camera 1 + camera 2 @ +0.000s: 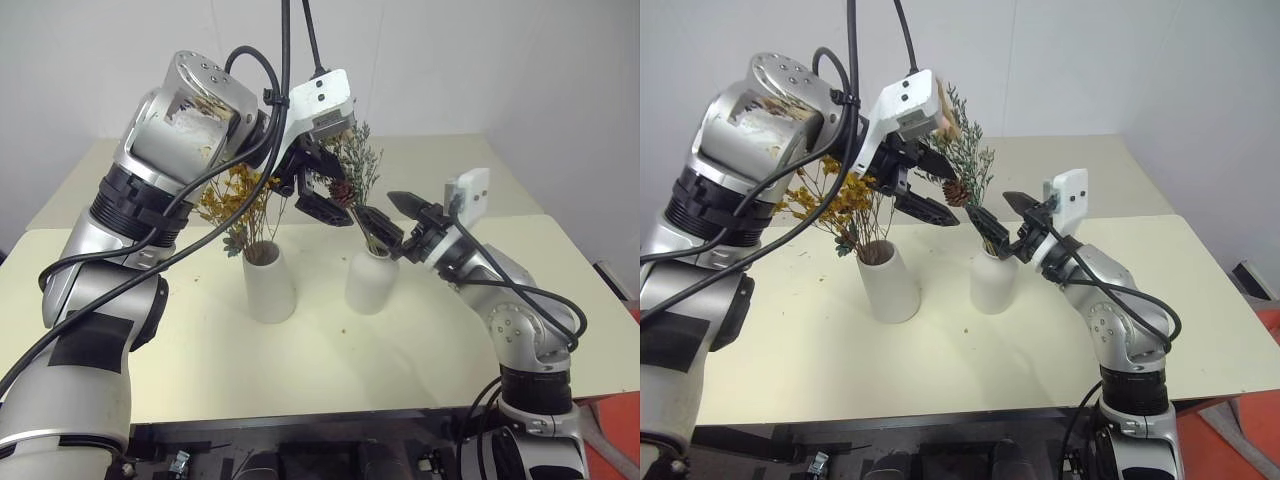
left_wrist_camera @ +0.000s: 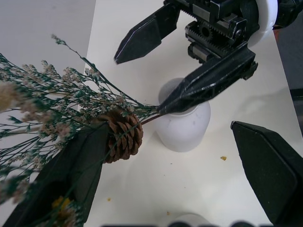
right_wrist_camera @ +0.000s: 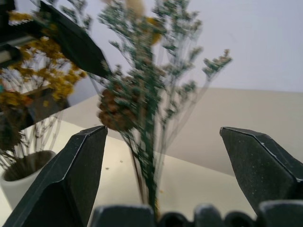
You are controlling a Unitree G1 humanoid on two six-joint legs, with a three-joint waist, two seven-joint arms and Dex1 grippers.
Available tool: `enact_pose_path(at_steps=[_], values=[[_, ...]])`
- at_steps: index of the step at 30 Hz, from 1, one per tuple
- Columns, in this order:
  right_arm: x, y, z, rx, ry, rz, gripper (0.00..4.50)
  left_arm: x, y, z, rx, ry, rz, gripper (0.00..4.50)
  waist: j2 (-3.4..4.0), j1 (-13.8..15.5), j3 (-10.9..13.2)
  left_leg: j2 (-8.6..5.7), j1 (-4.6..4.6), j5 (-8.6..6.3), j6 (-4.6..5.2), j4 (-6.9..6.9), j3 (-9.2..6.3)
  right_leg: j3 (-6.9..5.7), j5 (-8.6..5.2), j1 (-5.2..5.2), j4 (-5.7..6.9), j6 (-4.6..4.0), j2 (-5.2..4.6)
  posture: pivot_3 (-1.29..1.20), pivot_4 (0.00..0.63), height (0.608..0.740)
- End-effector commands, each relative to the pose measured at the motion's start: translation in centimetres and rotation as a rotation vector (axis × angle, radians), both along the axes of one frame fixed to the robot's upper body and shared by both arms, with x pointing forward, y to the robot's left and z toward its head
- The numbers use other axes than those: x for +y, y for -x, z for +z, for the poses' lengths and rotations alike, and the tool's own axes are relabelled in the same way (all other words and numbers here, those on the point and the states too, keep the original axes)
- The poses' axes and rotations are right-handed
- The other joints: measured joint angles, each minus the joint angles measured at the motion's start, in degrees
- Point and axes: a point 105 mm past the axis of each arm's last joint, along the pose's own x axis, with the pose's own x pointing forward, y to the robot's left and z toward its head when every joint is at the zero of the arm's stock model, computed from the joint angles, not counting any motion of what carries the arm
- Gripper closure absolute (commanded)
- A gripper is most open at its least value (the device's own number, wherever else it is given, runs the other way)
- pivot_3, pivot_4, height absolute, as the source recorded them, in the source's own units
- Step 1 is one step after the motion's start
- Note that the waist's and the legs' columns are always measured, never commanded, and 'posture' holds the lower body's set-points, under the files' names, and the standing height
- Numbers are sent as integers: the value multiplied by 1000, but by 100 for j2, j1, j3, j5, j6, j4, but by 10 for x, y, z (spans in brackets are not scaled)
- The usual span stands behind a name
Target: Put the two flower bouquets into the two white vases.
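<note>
I see the grey-green bouquet leaning against my left gripper's finger, so I will grasp the stems (image 1: 353, 212) below the pine cone with my right gripper and set the bouquet upright.
The mustard-yellow bouquet (image 1: 232, 200) stands in the cone-shaped white vase (image 1: 268, 285). The grey-green bouquet (image 1: 355, 160) with its pine cone (image 2: 124, 135) leans over the rounded white vase (image 1: 372, 282), and its stems run down to the narrow mouth. My right gripper (image 1: 378, 212) is open just above that mouth, with the stems between its fingers and one finger (image 2: 208, 85) partly hiding the opening. My left gripper (image 2: 168, 127) is open higher up around the sprigs, and the cone rests against one finger (image 2: 75, 175).
Both vases stand side by side mid-table on the cream tabletop (image 1: 200, 370), with a white wall behind. A few crumbs (image 2: 222, 158) lie beside the rounded vase. The table's right edge (image 1: 600, 290) is close to my right arm.
</note>
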Motion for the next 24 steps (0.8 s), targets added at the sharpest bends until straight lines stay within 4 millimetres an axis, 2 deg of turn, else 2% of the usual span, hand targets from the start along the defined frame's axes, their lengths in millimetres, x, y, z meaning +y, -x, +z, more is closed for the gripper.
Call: enact_pose_path(at_steps=[1,8,9,11,22,24], values=[[8,3,5,-17,57,59,25,3,4,12,-37,34,-7,0,0,4,0,0,0,0,0,0,0,0,0,0,-1,0,0,0,150,740],[12,-9,-1,10,105,33,25,4,4,12,-36,37,-2,0,0,-4,0,1,1,0,0,1,0,0,-1,0,2,1,1,0,150,740],[12,-11,0,7,101,20,194,4,4,12,-36,37,-1,0,0,-5,0,2,1,0,0,1,0,0,-1,0,2,1,2,0,150,740],[11,-14,2,2,94,6,630,4,4,12,-35,38,-1,0,0,-4,0,1,1,0,0,1,0,0,0,0,1,0,1,0,150,740],[5,-7,11,-36,28,-19,4207,3,3,12,-36,42,-6,0,0,1,0,1,0,0,0,1,0,0,2,0,2,-4,1,0,150,740],[2,-5,15,-42,-16,-37,4207,3,3,13,-37,44,-8,0,0,2,0,1,0,0,0,1,0,0,2,0,1,-4,1,0,150,740]])
